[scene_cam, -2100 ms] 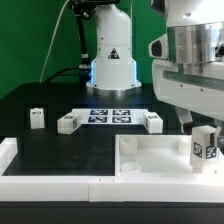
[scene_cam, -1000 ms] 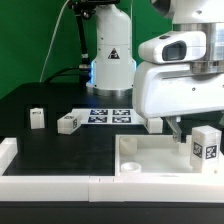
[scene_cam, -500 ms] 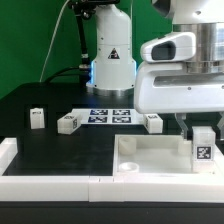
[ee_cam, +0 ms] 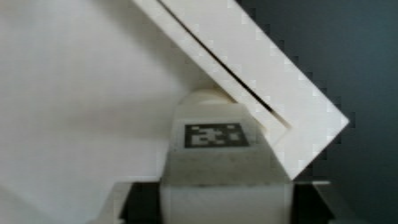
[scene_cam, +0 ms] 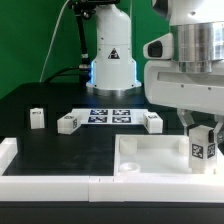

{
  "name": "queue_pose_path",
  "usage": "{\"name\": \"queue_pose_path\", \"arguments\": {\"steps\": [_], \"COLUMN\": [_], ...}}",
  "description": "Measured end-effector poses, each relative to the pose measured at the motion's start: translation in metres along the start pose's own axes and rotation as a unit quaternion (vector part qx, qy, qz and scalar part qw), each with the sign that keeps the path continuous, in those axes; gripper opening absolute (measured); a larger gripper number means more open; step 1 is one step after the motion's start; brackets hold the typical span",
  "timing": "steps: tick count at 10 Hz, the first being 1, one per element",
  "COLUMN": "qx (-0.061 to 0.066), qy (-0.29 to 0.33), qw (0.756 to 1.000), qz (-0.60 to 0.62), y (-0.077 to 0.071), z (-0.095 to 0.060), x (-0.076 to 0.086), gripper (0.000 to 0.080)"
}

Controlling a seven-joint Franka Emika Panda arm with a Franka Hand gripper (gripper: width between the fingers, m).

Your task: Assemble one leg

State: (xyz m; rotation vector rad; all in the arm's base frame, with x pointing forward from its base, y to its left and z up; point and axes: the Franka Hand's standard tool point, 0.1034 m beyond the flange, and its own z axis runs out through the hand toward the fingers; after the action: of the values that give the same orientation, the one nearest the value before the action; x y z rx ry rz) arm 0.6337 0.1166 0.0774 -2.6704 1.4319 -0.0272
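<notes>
Next, my gripper opens, turns square to the raised rim and regrips the leg [scene_cam: 198,151] to twist it further, because it sits at an angle to that rim.
My gripper [scene_cam: 204,134] is shut on one leg [scene_cam: 204,149], a small white block with a black-and-white tag, and holds it upright over the right near corner of the white tabletop [scene_cam: 150,160]. In the wrist view the leg [ee_cam: 217,150] stands between my dark fingers [ee_cam: 146,204], its lower end against the tabletop's floor [ee_cam: 80,100] next to the raised rim [ee_cam: 249,65]. The socket under it is hidden. Three more legs lie on the black table, one [scene_cam: 37,118] at the exterior view's left, one [scene_cam: 68,123] beside it, and one [scene_cam: 152,122] behind the tabletop.
The marker board [scene_cam: 110,115] lies flat behind the tabletop. The robot's base [scene_cam: 112,62] stands behind it. A white rail [scene_cam: 50,184] runs along the table's front edge and turns up at the exterior view's left.
My wrist has turned about the leg while holding it. The leg has stayed at the same corner, shifting only slightly. The other legs have not moved.
</notes>
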Motion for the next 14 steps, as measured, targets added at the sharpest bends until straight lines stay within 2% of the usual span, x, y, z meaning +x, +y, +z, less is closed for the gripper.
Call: {"name": "queue_pose_path", "arguments": {"steps": [3,4,5,6,7,8,9,11,14], "qx": [0.000,0.000,0.000,-0.001,-0.001,-0.007,-0.010,-0.019,-0.026], "qy": [0.000,0.000,0.000,0.000,0.001,0.004,0.007,0.012,0.012], "qw": [0.993,0.995,0.998,0.999,1.000,0.995,0.986,0.950,0.880], "qz": [0.118,0.103,0.071,0.044,-0.003,-0.097,-0.169,-0.311,-0.474], "y": [-0.0005,-0.0003,-0.0003,-0.0006,-0.0008,-0.0004,-0.0004,0.0000,0.0005], "z": [0.0002,0.0007,0.0008,0.0005,0.0003,0.0006,0.0006,0.0012,0.0011], "x": [-0.0010,-0.0011,-0.0012,-0.0011,-0.0009,-0.0010,-0.0009,-0.0010,0.0000], "gripper": [0.0290,0.0354,0.0520,0.0520,0.0622,0.0641,0.0641,0.0648,0.0649]}}
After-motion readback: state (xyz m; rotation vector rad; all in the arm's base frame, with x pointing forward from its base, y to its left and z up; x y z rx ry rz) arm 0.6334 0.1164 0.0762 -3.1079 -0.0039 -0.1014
